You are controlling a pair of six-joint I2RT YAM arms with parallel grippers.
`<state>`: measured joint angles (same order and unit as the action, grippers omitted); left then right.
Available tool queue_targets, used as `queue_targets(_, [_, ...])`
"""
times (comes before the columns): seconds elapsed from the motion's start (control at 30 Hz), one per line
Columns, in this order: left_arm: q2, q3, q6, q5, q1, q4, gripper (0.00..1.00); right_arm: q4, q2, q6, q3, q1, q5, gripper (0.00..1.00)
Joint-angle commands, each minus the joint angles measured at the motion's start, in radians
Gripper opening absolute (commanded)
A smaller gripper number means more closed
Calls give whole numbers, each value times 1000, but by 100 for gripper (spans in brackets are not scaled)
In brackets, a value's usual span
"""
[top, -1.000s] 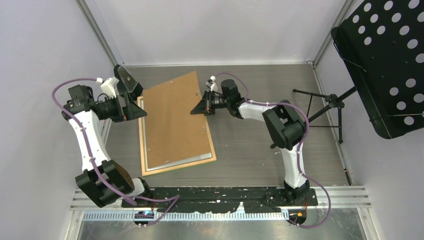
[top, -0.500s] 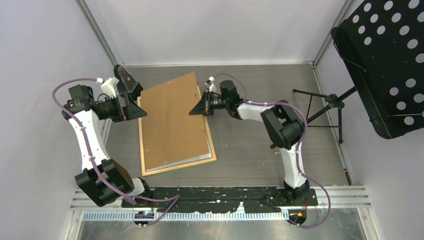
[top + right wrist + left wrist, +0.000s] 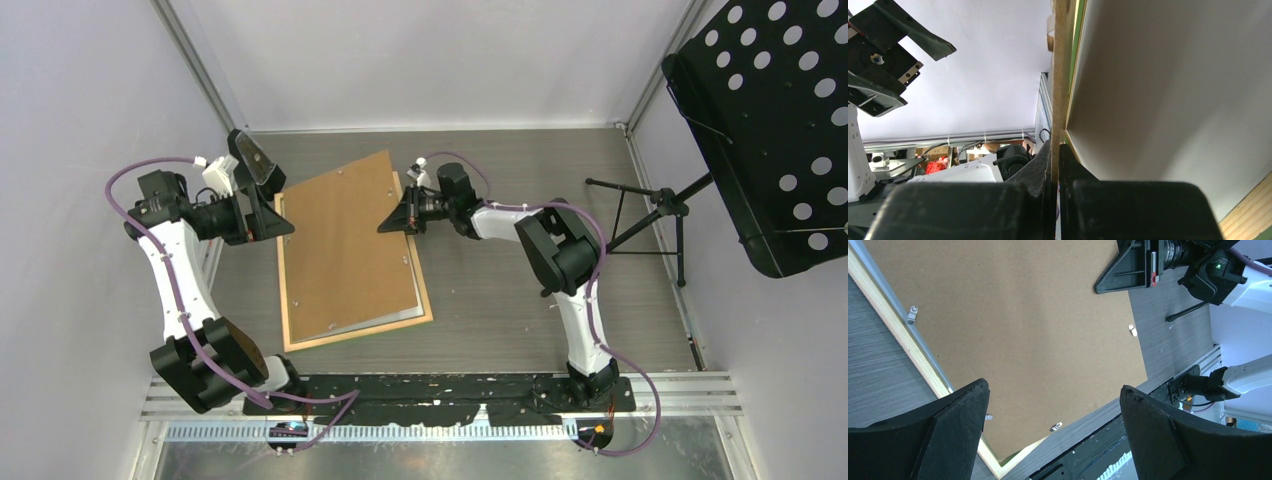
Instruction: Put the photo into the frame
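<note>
My right gripper is to act next. It will put the brown backing board, now raised skewed off the frame, down flat inside the light wood rim, over the pale grey sheet (image 3: 346,258).
The frame (image 3: 360,333) lies back up on the table, its light wood rim showing around a brown backing board (image 3: 345,240). My right gripper (image 3: 390,222) is shut on that board's right edge (image 3: 1060,65), which is raised off the frame and skewed. Below the board lies a pale grey sheet (image 3: 1158,90); I cannot tell whether it is the photo, as no print shows. My left gripper (image 3: 287,206) hangs open above the frame's far left rim (image 3: 898,330), fingers wide apart and nothing between them (image 3: 1053,386).
Small metal clips (image 3: 911,314) sit along the brown board's edges. A black perforated music stand (image 3: 760,120) with its tripod (image 3: 650,210) occupies the right side. Walls close in left, back and right. The arms' black base rail (image 3: 440,385) runs along the near edge.
My right gripper has moved very slightly to the left with the board's edge in it, so the board has slid a little over the frame. The left arm has not moved.
</note>
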<state>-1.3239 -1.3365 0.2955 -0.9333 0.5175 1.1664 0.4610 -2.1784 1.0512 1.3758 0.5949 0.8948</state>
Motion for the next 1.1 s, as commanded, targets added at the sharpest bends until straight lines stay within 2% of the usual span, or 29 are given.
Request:
queue_targets(0.0, [1, 3, 10, 2, 4, -19, 100, 92, 2, 23, 70, 8, 56, 6])
queue_targets(1.07, [-24, 24, 19, 13, 4, -35, 100, 108, -74, 38, 104, 10, 84, 5])
